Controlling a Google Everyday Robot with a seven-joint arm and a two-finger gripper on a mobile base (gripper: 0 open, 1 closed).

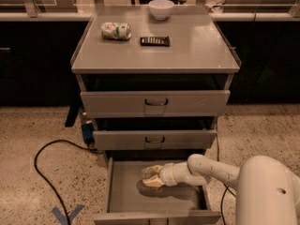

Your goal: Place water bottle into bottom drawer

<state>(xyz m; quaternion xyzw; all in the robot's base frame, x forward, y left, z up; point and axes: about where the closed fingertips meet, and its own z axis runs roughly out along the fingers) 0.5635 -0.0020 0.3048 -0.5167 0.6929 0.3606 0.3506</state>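
Note:
The robot's gripper needs to put the water bottle down on the middle of the bottom drawer's grey bottom (148, 187).
The bottom drawer (123, 192) is pulled out, showing its plain grey floor. My gripper (151, 177) reaches in from the right, just above the middle of that floor. It is shut on the water bottle (151, 171), a small clear crinkled shape between the pale fingers. The bottle is largely hidden by the gripper. A dark shadow lies on the drawer floor right under them.
The two upper drawers (154, 102) stand slightly pulled out. On the cabinet top are a crushed white-green can (116, 30), a dark flat bar (155, 41) and a white bowl (161, 8). A black cable (44, 172) loops on the floor at the left.

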